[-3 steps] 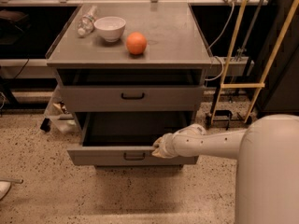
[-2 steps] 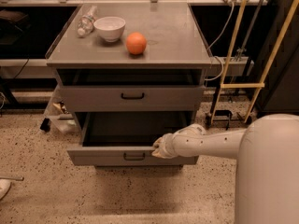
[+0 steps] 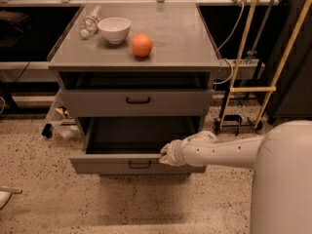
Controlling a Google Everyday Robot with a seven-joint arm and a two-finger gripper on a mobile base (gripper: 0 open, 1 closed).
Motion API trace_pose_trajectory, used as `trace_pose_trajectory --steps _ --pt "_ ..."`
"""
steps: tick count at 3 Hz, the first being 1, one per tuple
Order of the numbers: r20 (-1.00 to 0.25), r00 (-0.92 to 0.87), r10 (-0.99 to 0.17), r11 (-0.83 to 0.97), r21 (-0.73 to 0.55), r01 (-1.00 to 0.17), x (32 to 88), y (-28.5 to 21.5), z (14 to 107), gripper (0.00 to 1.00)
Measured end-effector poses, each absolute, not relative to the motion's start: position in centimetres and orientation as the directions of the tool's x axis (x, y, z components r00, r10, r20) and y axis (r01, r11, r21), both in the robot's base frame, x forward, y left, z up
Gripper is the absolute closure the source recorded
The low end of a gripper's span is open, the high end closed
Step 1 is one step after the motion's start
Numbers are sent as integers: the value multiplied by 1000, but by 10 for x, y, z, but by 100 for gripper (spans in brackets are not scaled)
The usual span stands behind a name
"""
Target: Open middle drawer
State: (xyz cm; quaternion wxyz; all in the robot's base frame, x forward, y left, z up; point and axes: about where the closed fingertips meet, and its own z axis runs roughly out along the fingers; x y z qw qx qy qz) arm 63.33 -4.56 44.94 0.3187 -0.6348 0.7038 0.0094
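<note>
I should let go of the middle drawer when its front is farther out from the grey cabinet, over the speckled floor (image 3: 124, 174).
The middle drawer (image 3: 117, 163) is pulled well out of the grey cabinet, and its plain dark grey inside (image 3: 141, 133) shows. Its low flat front carries a small black loop handle (image 3: 140, 165). My gripper (image 3: 165, 156) is at the top rim of the drawer front, just right of the handle, and touches the rim. My white arm (image 3: 229, 151) reaches in from the right. The drawer above (image 3: 138, 101) is closed and has the same kind of handle. Anything below the open drawer is hidden.
On the cabinet top (image 3: 180, 38) stand a white bowl (image 3: 114, 29), an orange (image 3: 142, 45) and a lying plastic bottle (image 3: 89, 23). Yellow poles (image 3: 243, 48) and cables stand to the right. A small rack (image 3: 61, 116) is at the left. The floor (image 3: 48, 199) is speckled.
</note>
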Motion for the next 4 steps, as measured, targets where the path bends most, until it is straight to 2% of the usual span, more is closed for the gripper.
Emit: trace_pose_trajectory --steps 2,3,4 --pt "-477 85 -875 144 -423 -895 563 -72 446 100" --pt "-477 85 -875 144 -423 -895 563 -71 453 100" --pt "-477 85 -875 144 -423 -895 563 -71 453 81"
